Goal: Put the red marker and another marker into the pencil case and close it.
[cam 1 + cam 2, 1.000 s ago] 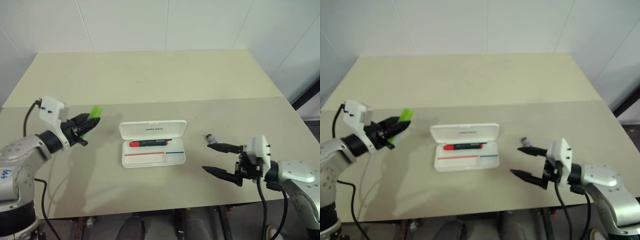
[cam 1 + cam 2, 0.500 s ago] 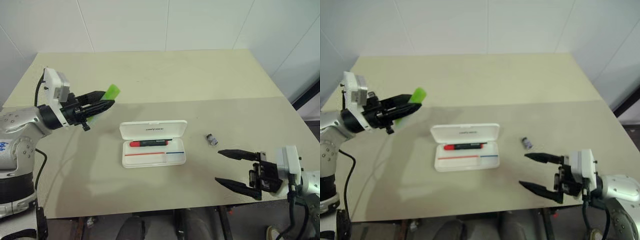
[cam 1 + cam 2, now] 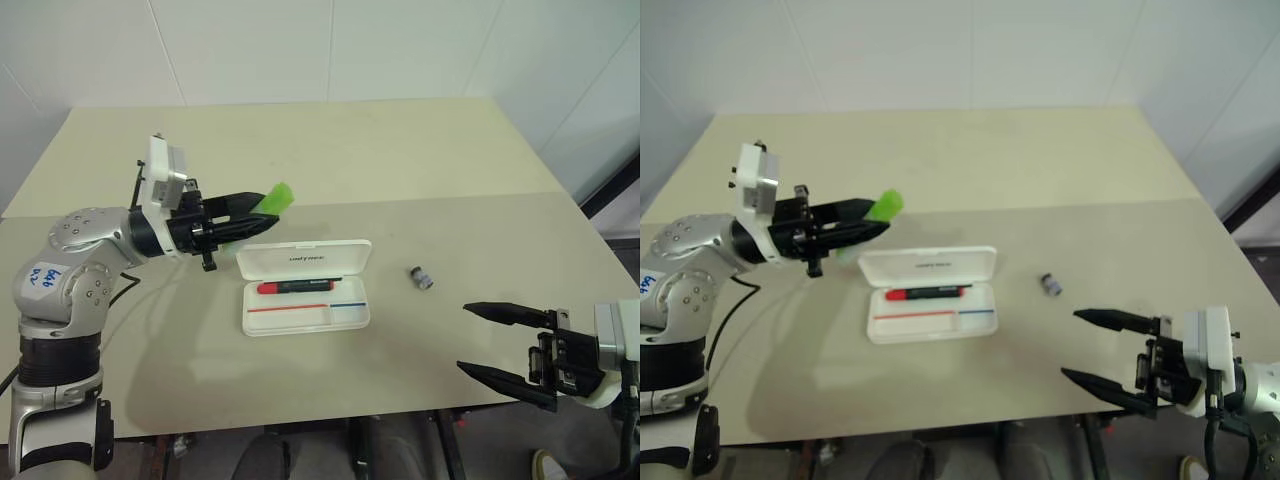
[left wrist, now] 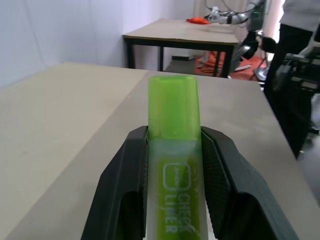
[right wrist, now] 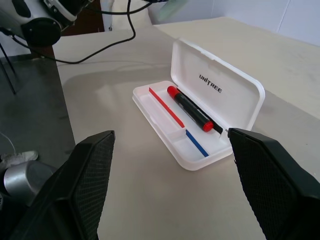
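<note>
Next, I let go of the light green highlighter with my left gripper in the pencil case's front compartment [image 3: 289,319], next to the red marker.
The white pencil case [image 3: 330,258] lies open in the middle of the table, lid tilted back. The red marker [image 3: 297,286] rests inside it along the hinge side, also seen as the red marker [image 5: 190,108] in the right wrist view. My left gripper [image 3: 258,210] is shut on the light green highlighter [image 3: 272,197], held tilted in the air, its green end up, just left of the case's back left corner. The highlighter [image 4: 173,115] sticks out past both fingers [image 4: 125,185]. My right gripper [image 3: 464,337] hovers open near the table's front right edge, well away from the case [image 5: 227,87].
A small grey cylindrical object [image 3: 421,277] lies on the table right of the case. The beige table [image 3: 300,140] stretches far behind the case, with a seam across it. In the left wrist view another table [image 4: 190,30] and equipment stand in the background.
My left gripper has carried the green highlighter to the right and slightly up, closer to the case. My right gripper has drawn back toward the front right corner, still open.
</note>
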You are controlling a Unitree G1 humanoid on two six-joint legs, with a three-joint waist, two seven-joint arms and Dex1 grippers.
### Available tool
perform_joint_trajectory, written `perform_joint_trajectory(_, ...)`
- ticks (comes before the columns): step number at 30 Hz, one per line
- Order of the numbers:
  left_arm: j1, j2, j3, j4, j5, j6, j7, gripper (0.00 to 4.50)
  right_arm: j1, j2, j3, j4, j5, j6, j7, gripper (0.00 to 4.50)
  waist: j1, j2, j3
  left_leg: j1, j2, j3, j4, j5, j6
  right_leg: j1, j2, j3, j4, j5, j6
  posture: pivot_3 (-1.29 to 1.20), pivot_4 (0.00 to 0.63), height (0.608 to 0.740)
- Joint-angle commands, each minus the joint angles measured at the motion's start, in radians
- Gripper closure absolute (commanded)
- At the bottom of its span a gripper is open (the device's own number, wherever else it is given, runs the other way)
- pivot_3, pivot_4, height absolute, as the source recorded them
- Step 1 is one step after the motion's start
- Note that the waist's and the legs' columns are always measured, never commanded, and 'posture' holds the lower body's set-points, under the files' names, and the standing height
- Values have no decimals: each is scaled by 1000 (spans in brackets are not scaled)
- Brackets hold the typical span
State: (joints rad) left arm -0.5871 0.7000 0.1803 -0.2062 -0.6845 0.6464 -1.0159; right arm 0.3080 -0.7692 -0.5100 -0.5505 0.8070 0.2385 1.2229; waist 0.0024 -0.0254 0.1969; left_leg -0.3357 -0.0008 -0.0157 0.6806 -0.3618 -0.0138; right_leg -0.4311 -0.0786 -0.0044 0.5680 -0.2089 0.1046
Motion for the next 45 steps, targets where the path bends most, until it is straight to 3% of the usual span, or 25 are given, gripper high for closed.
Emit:
perform_joint_trajectory(1,-15,-4,-15,-67,-47,13,-12,3414,60,7,-32,-44,9,-19,24,667,1,0,0,0,0,0,0,0,0,0,0,0,0,0,0,0,150,740)
perform_joint_trajectory(4,-14,-7,-38,-90,-70,30,-29,3414,132,11,-26,-53,-18,-39,58,667,9,0,0,0,0,-1,0,0,0,0,0,0,0,0,1,0,150,740)
perform_joint_trajectory(13,-5,13,-127,-86,-47,24,-120,3414,163,7,-59,-41,-27,-67,66,667,10,0,0,1,-1,3,1,0,1,3,1,4,-1,-4,-5,0,150,740)
perform_joint_trajectory(15,24,24,-165,-82,-9,3,-137,3414,190,17,-82,-36,-34,-73,65,667,10,0,0,1,-1,3,1,0,1,3,1,5,0,-8,-13,0,150,740)
perform_joint_trajectory(27,47,-3,-278,106,228,-276,-194,3414,131,72,-24,-35,-117,-108,-69,667,11,0,0,1,-1,4,1,1,1,3,2,7,1,-9,-14,0,150,740)
perform_joint_trajectory(37,92,-40,-334,114,292,-354,-208,3414,126,95,7,-12,-158,-131,-98,667,14,0,0,1,-1,4,1,0,2,2,2,7,2,-7,-10,0,150,740)
perform_joint_trajectory(45,83,-55,-364,161,425,-397,-120,3414,105,103,46,-19,-174,-121,-135,667,18,0,0,1,-1,4,1,0,2,2,2,8,4,-7,-11,0,150,740)
